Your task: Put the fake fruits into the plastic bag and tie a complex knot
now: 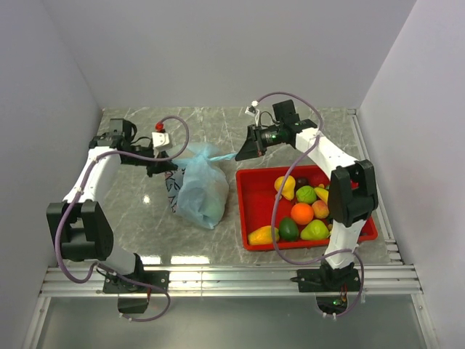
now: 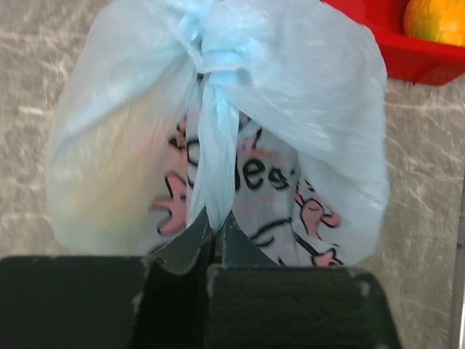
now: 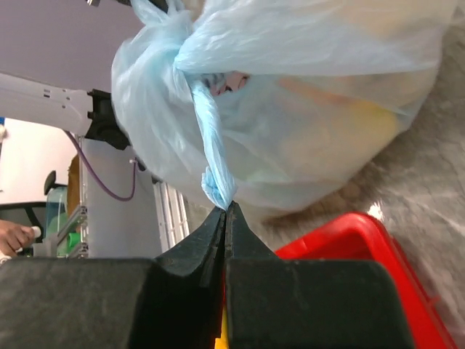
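Observation:
The knot is bulky and my left gripper is close over the bag, so my left gripper needs to take a new grip on the bag's handle (image 2: 216, 171) and pull it well away from the bag.
The light-blue plastic bag (image 1: 201, 185) lies on the table between my arms, bulging with pale shapes inside; pink cartoon prints and black letters show in the left wrist view (image 2: 247, 171). Its handles are twisted into a knot (image 1: 205, 151) at the top (image 2: 211, 51), (image 3: 171, 40). My left gripper (image 1: 168, 166) (image 2: 213, 225) is shut on one handle end (image 2: 214, 156). My right gripper (image 1: 240, 155) (image 3: 226, 209) is shut on the other thin blue end (image 3: 212, 156), stretched sideways. Several fake fruits (image 1: 301, 211), yellow, orange and green, lie in the red tray.
The red tray (image 1: 254, 190) sits right of the bag, close under my right arm; its corner shows in both wrist views (image 2: 425, 54), (image 3: 356, 233). Grey walls close in the table on three sides. A slotted metal rail (image 1: 232, 276) runs along the near edge.

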